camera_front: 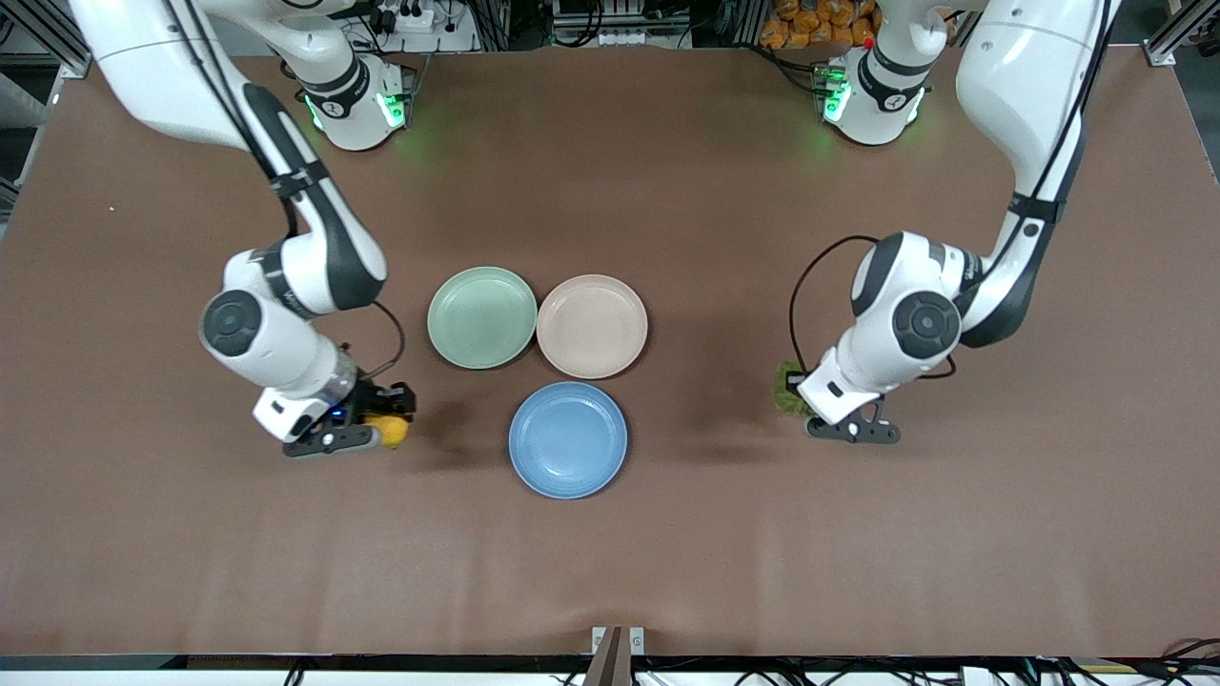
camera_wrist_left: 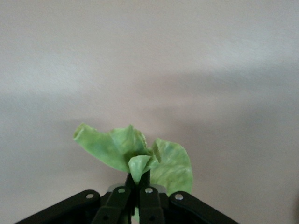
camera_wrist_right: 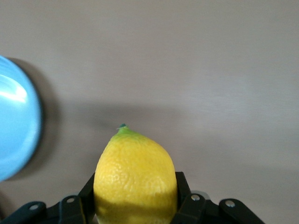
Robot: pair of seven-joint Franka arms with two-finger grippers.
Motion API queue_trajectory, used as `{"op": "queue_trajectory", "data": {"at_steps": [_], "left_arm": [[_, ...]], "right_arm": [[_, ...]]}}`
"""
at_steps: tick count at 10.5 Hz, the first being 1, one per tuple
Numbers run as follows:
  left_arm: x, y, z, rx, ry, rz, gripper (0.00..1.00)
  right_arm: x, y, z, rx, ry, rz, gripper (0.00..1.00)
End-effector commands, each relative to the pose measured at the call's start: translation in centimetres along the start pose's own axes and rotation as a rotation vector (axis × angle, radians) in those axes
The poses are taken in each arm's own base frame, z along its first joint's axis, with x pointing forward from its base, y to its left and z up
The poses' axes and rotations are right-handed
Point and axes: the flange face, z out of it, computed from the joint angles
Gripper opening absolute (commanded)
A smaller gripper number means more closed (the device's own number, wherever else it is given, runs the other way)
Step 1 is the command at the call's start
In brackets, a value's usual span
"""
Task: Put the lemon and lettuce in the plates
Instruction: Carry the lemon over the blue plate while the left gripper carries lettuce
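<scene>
Next, my left gripper releases the green lettuce on the beige-pink plate point(camera_front: 599, 309) beside the pale mint-green plate.
My right gripper point(camera_front: 381, 431) is shut on the yellow lemon point(camera_front: 392, 432), low over the table toward the right arm's end, beside the blue plate point(camera_front: 568, 440). The lemon point(camera_wrist_right: 135, 177) sits between the black fingers in the right wrist view, with the blue plate's rim point(camera_wrist_right: 16, 135) at the edge. My left gripper point(camera_front: 796, 395) is shut on the green lettuce point(camera_front: 787, 389), low over the table toward the left arm's end. The lettuce point(camera_wrist_left: 135, 156) sticks out of the closed fingertips in the left wrist view. The beige-pink plate point(camera_front: 592, 326) lies farther from the camera than the blue one.
A pale mint-green plate point(camera_front: 481, 316) lies beside the beige-pink plate, toward the right arm's end. All three plates hold nothing. The brown table point(camera_front: 610, 553) spreads wide around them.
</scene>
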Motion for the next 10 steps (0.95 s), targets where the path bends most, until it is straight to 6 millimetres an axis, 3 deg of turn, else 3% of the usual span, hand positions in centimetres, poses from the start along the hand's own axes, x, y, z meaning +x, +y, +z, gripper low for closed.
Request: {"op": "queue_trajectory", "data": {"at_steps": [1, 3, 5, 8, 10], "left_arm": [[-2.9, 4.6, -0.9, -0.031, -0.016, -0.082, 0.0], [-4.8, 8.3, -1.1, -0.039, -0.054, -0.105, 0.0], [-6.6, 11.9, -1.3, -0.059, -0.07, -0.111, 0.0], [-9.0, 16.4, -1.2, -0.058, -0.079, -0.129, 0.0], [-10.4, 18.8, -0.9, -0.059, -0.083, -0.121, 0.0]], "right_arm": [[2.1, -5.4, 0.8, 0.036, 0.027, 0.062, 0.23], [3.0, -9.0, 2.5, 0.058, 0.041, 0.091, 0.25], [3.5, -11.2, 3.5, 0.097, 0.118, 0.127, 0.26], [2.7, -14.7, 5.3, 0.154, 0.183, 0.131, 0.29], [1.9, -15.8, 6.7, 0.16, 0.166, 0.133, 0.29]]}}
